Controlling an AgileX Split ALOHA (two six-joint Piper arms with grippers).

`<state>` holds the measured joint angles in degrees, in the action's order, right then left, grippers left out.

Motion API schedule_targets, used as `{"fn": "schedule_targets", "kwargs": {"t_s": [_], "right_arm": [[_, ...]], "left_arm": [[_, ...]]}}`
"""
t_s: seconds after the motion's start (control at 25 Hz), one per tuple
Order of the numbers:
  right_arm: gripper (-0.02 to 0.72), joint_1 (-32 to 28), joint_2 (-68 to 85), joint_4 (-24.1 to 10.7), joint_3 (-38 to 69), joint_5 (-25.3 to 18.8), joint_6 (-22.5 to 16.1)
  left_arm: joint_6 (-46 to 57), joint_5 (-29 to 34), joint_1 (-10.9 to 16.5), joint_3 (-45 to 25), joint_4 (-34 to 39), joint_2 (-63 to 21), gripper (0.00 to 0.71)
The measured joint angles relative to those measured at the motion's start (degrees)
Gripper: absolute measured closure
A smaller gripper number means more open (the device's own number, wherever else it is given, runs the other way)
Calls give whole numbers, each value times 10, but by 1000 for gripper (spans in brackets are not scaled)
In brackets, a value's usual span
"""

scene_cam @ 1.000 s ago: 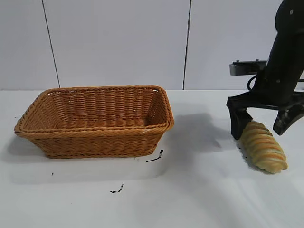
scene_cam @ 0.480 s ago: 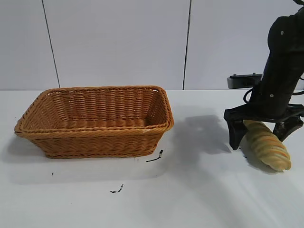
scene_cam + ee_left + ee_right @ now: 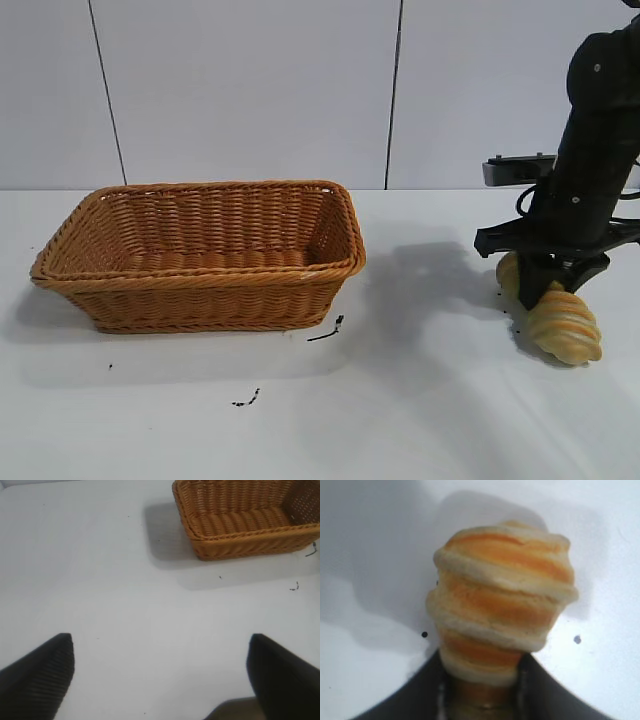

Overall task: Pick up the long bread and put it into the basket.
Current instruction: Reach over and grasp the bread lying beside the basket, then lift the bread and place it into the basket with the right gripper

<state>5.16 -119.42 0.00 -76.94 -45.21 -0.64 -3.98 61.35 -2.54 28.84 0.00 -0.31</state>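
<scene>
The long bread, now pinched on the white table, will drop from my right gripper inside the woven basket (image 3: 192,250), just behind its front rim.
The long bread (image 3: 566,326), tan with orange ridged stripes, lies on the white table at the far right. My right gripper (image 3: 548,290) comes down on its middle with both fingers pressed against its sides. In the right wrist view the loaf (image 3: 502,600) is pinched between the dark fingers of the gripper (image 3: 482,690), its free end sticking out past them. The woven basket (image 3: 200,275) stands empty at the left, well apart from the bread. My left gripper (image 3: 160,675) hangs open over bare table, away from the basket (image 3: 240,535).
Small black marks lie on the table in front of the basket (image 3: 326,330) (image 3: 247,400). A white panelled wall (image 3: 250,90) rises behind the table. Bare table stretches between the basket and the bread.
My right gripper's fingers, spread wide around the bread a second ago, have closed in onto its middle. The loaf has shifted slightly. The basket has not moved.
</scene>
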Motion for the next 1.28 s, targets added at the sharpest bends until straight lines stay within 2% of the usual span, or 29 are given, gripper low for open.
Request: {"fn": "schedule_targets", "kwargs": {"t_s": [0.32,0.4,0.6,0.8,0.96,1.16,1.28], "right_arm": [[606,0,131,-7,-3,-40,10],[608,0,143,-7,-22,-66,16],[608,2,119,-4,-128,-131,35],[610,9,46,28,-287,-203,65],[610,54,-22,31,-417,-239,94],[610,136,-93,32,-537,-240,135],[610,192,-122,33,-562,-235,174]], "left_arm": [[0,0,0,0,0,0,14],[0,0,0,0,0,0,14],[0,0,0,0,0,0,14],[0,0,0,0,0,0,14],[0,0,0,0,0,0,14],[0,0,0,0,0,0,14],[0,0,0,0,0,0,14]]}}
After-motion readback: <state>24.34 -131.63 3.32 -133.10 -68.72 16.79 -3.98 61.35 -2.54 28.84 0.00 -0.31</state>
